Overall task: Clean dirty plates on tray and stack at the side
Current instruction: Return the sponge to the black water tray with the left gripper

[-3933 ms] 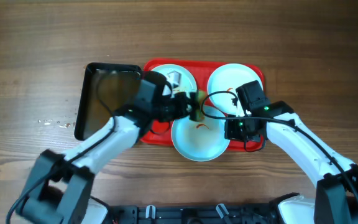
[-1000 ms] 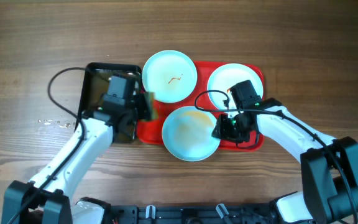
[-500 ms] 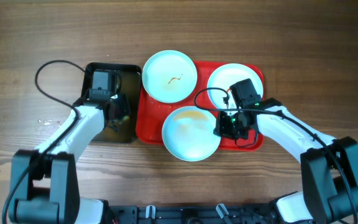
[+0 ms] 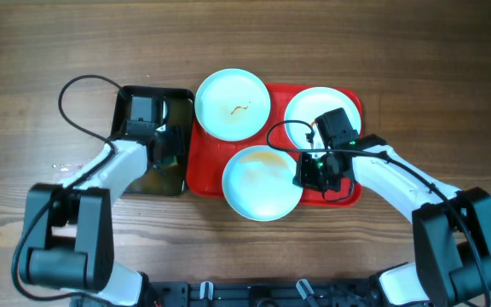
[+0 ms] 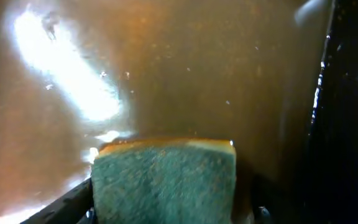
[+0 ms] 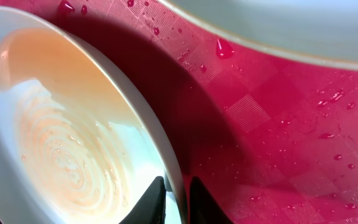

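Note:
The green sponge shows only a short end past my loose left fingertips, so next I grip it farther back point(image 5: 163, 208), leaving more out.
Three pale blue plates lie on the red tray point(image 4: 205, 175). The front plate point(image 4: 261, 183) carries a smeared orange film. My right gripper point(image 4: 305, 177) is shut on its right rim, one finger inside the bowl and one outside; the wrist view shows this plate point(image 6: 61, 143) pinched by the gripper point(image 6: 178, 205). The back-left plate point(image 4: 233, 104) has an orange squiggle. My right arm partly covers the back-right plate point(image 4: 307, 109). My left gripper point(image 4: 167, 156) hangs open over the black tray point(image 4: 164, 183). The green sponge point(image 5: 163, 180) sits between its jaws, with a gap on the right side.
The black tray's wet floor point(image 5: 185, 74) gleams, and its dark wall point(image 5: 347, 124) rises on the right. Water drops dot the red tray point(image 6: 272, 124). A black cable point(image 4: 79, 89) loops left of the black tray. Bare wooden table point(image 4: 416, 60) surrounds both trays.
My left gripper carried the sponge from over the red tray's middle into the black tray and opened around it. My right gripper closed on the front plate's rim and shifted left with the plate.

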Motion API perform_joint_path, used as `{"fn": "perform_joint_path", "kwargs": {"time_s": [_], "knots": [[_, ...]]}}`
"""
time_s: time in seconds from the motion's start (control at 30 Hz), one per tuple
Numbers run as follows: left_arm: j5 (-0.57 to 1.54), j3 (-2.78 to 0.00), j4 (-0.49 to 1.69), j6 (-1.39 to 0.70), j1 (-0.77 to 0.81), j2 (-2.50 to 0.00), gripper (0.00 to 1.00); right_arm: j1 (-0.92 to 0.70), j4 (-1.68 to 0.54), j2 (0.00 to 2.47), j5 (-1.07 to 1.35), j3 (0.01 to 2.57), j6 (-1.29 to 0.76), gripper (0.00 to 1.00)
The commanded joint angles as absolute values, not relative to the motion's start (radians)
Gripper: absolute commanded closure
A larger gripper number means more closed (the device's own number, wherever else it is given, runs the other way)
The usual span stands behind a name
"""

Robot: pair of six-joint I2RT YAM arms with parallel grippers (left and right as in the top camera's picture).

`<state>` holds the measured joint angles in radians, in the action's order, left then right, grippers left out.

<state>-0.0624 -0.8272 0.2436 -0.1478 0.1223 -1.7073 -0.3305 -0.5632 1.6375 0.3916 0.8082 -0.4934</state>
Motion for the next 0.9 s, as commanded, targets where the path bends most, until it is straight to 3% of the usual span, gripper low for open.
{"fn": "perform_joint_path", "kwargs": {"time_s": [0.0, 0.13, 0.17, 0.2, 0.23, 0.4, 0.47, 0.5, 0.53, 0.67, 0.7, 0.73, 0.8, 0.87], "knots": [[-0.015, -0.825, 0.223, -0.136, 0.12, -1.73, 0.96, -0.328, -0.566, 1.654, 0.393, 0.809, -0.498, 0.86], [-0.027, -0.825, 0.204, -0.138, 0.118, -1.683, 0.96, -0.328, -0.571, 1.654, 0.393, 0.809, -0.498, 0.86], [-0.027, -0.825, 0.201, -0.138, 0.118, -1.67, 0.81, -0.328, -0.573, 1.653, 0.393, 0.809, -0.497, 0.86], [-0.027, -0.825, 0.21, -0.138, 0.118, -1.661, 0.37, -0.328, -0.574, 1.654, 0.393, 0.809, -0.497, 0.86], [-0.027, -0.825, 0.242, -0.142, 0.119, -1.658, 0.26, -0.328, -0.573, 1.654, 0.393, 0.809, -0.498, 0.86], [0.057, -0.819, 0.389, -0.169, 0.12, -1.67, 0.35, -0.328, -0.573, 1.653, 0.393, 0.809, -0.498, 0.86], [0.064, -0.819, 0.389, -0.168, 0.12, -1.67, 0.57, -0.328, -0.574, 1.654, 0.393, 0.809, -0.498, 0.87], [0.063, -0.819, 0.387, -0.168, 0.12, -1.67, 0.92, -0.328, -0.574, 1.653, 0.393, 0.809, -0.497, 0.86], [0.063, -0.819, 0.385, -0.168, 0.12, -1.67, 0.96, -0.328, -0.573, 1.654, 0.393, 0.809, -0.498, 0.86], [0.063, -0.82, 0.389, -0.168, 0.12, -1.643, 0.96, -0.328, -0.55, 1.654, 0.385, 0.809, -0.497, 0.91], [0.063, -0.82, 0.397, -0.168, 0.12, -1.612, 0.66, -0.328, -0.535, 1.653, 0.384, 0.809, -0.497, 0.94], [0.063, -0.82, 0.406, -0.168, 0.12, -1.588, 0.54, -0.328, -0.522, 1.653, 0.386, 0.81, -0.497, 0.96], [0.063, -0.819, 0.429, -0.169, 0.12, -1.56, 0.45, -0.328, -0.52, 1.653, 0.389, 0.81, -0.493, 0.96], [0.063, -0.819, 0.476, -0.169, 0.12, -1.553, 0.45, -0.328, -0.533, 1.645, 0.387, 0.822, -0.454, 0.96]]}}
